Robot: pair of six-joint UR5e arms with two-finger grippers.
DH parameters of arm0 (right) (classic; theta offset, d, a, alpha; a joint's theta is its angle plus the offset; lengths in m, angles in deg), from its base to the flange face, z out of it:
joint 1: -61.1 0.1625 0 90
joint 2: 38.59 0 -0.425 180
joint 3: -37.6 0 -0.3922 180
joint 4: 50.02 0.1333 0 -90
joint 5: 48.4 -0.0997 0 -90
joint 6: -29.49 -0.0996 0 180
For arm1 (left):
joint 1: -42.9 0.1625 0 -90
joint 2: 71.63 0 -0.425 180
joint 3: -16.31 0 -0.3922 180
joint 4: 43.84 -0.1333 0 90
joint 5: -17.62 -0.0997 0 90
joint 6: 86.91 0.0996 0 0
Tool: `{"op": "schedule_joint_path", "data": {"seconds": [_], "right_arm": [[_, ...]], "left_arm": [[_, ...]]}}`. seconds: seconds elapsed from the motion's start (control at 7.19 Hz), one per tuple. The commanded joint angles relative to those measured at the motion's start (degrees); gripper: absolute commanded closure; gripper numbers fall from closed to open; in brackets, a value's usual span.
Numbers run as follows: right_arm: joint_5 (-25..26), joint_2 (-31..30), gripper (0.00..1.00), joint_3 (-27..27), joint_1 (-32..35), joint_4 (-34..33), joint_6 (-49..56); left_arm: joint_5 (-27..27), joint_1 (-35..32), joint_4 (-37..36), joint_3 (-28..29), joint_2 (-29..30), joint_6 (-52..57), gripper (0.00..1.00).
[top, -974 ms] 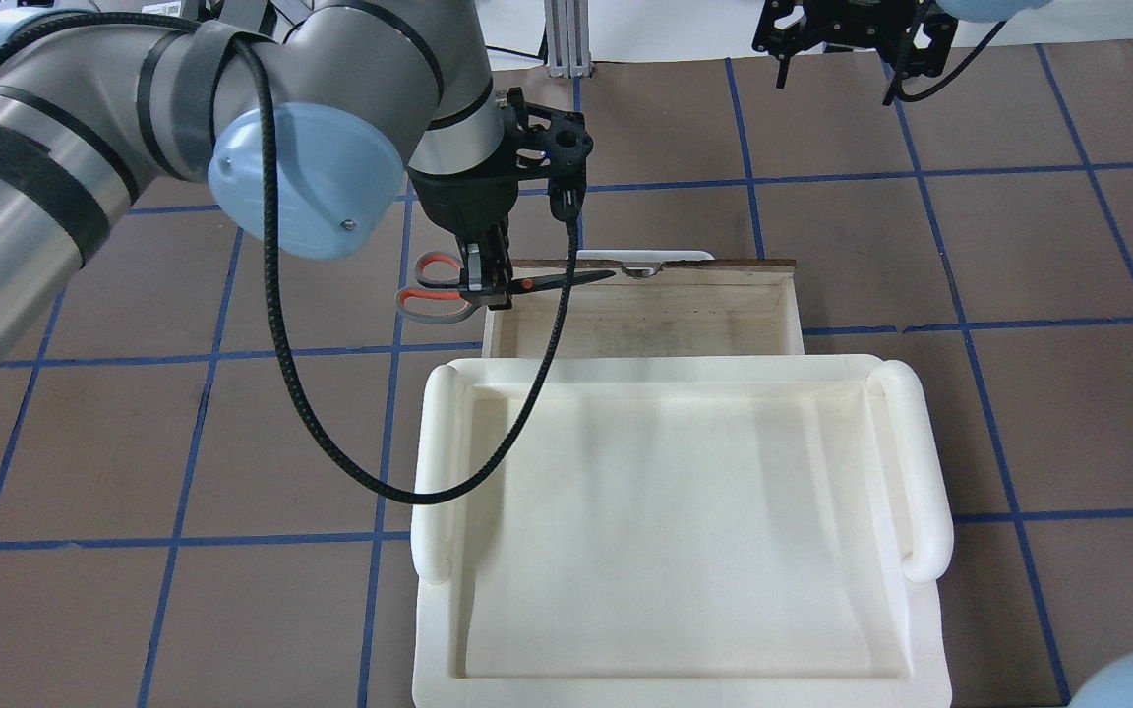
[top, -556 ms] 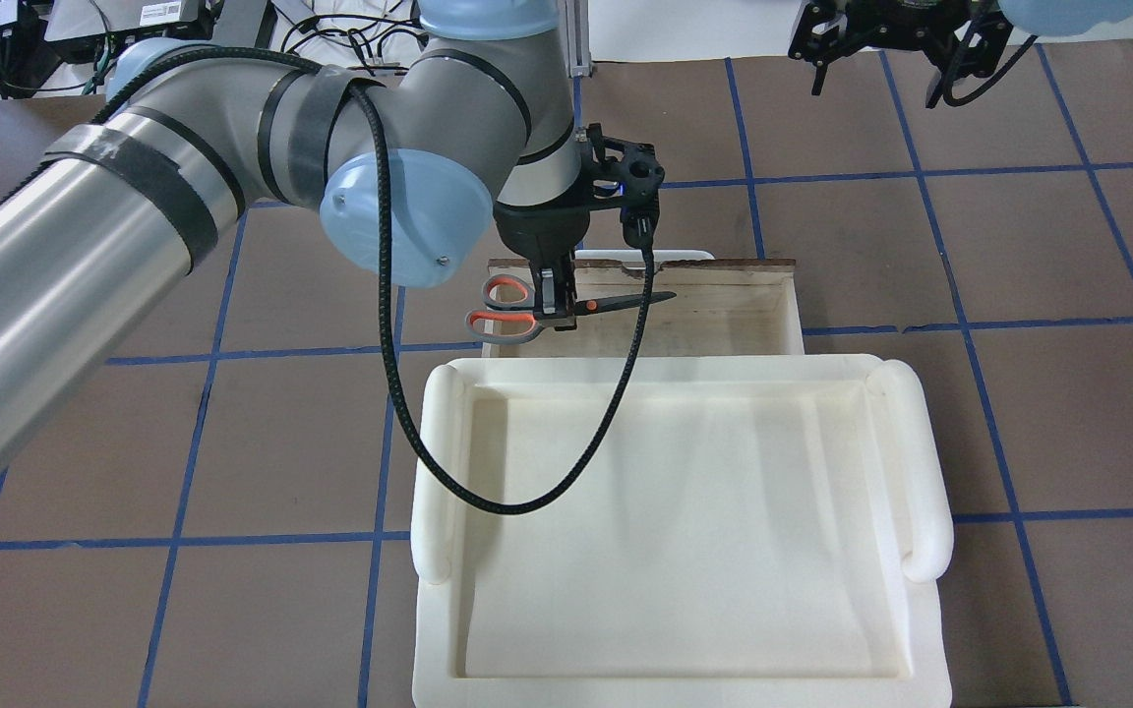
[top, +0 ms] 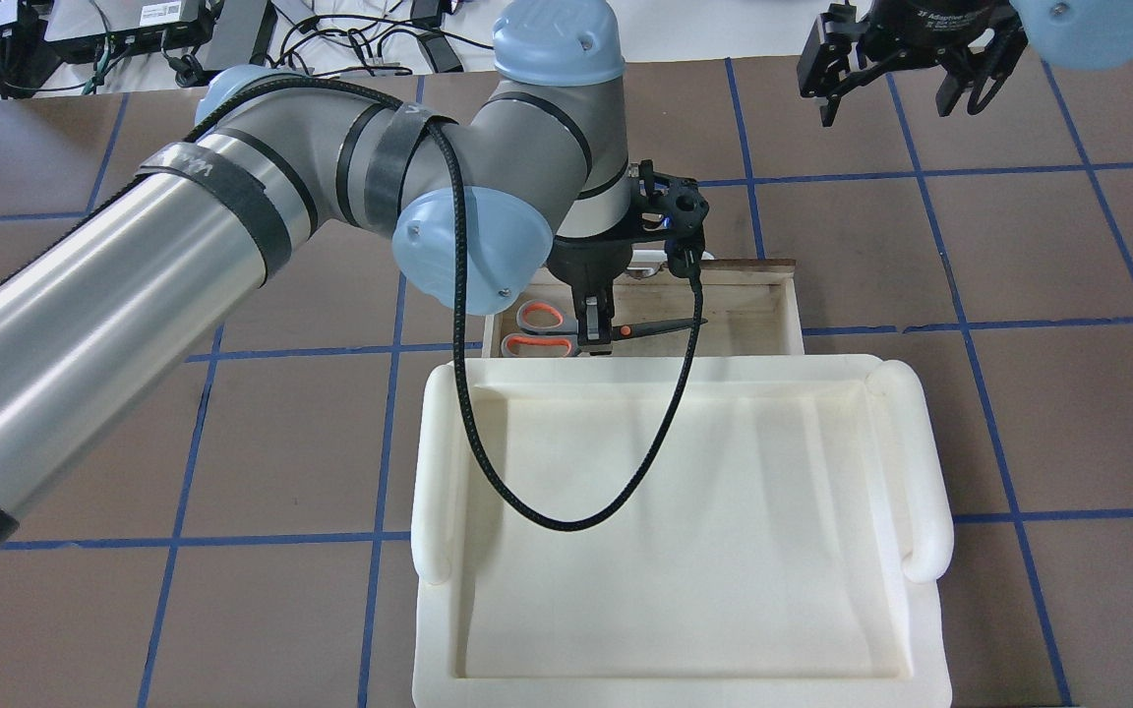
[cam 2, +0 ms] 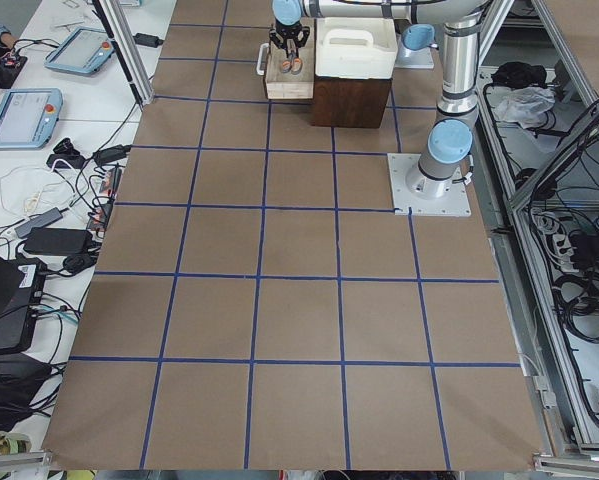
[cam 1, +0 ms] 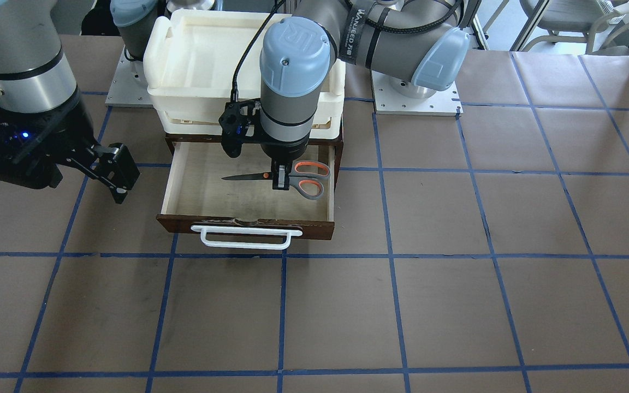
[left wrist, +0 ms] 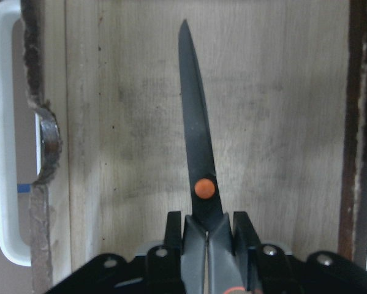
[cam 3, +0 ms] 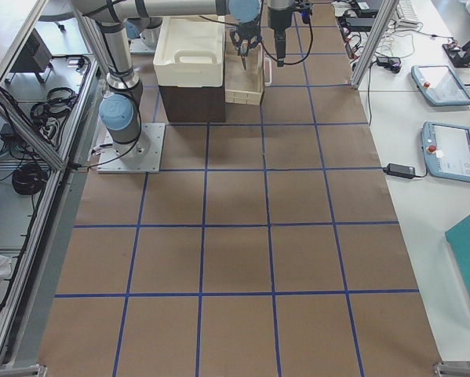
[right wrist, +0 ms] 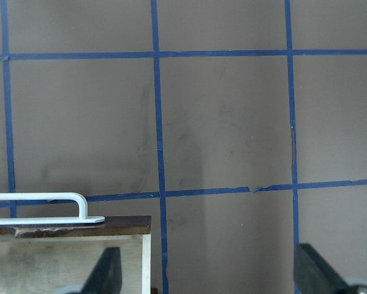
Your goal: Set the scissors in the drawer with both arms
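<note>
Next, my left gripper lets go of the scissors on the drawer's pale bottom [cam 1: 263, 195] [left wrist: 194, 168], just behind the front panel with the white handle.
The scissors [cam 1: 309, 177], grey handles lined in orange, are pinched near the orange pivot by my left gripper [cam 1: 280, 180]. They hang level over the pale floor of the open dark brown drawer [cam 1: 314, 229]. The overhead view shows the scissors [top: 539, 332], the left gripper [top: 594, 334] and the drawer [top: 788, 315]. In the left wrist view the blade [left wrist: 198, 141] points along the drawer floor [left wrist: 281, 122]. I cannot tell whether the scissors touch the floor. My right gripper [top: 896, 79] is open and empty, beyond the drawer's front corner [right wrist: 67, 257].
A cream-white plastic tray [top: 429, 472] sits on top of the cabinet behind the drawer. The drawer's white bar handle [cam 1: 243, 238] sticks out at the front. Brown table paper with a blue tape grid [cam 1: 456, 300] lies all around.
My left arm has carried the scissors right and toward the robot, from the drawer's left front corner to over its inside. The right gripper has drifted slightly right.
</note>
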Motion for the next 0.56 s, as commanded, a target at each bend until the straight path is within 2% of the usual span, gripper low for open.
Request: {"op": "schedule_joint_path", "data": {"seconds": [0.0,0.14,0.28,0.42], "right_arm": [[-3.43,-1.27,0.0,-0.06,0.0,0.13,2.59],[-7.38,-1.88,0.0,-0.06,0.0,0.21,2.77],[-7.68,-2.06,0.0,-0.06,0.0,1.52,4.08],[-7.68,-2.76,0.0,-0.06,-0.09,5.8,6.09]], "left_arm": [[-0.22,-1.28,-2.58,0.0,1.53,-2.24,1.0],[-0.14,-1.29,-2.67,0.0,1.62,-2.24,1.0],[-0.23,-1.29,-3.02,-0.09,2.14,-1.8,1.0],[-0.32,-1.29,-3.11,-0.18,2.85,-1.27,1.0]]}}
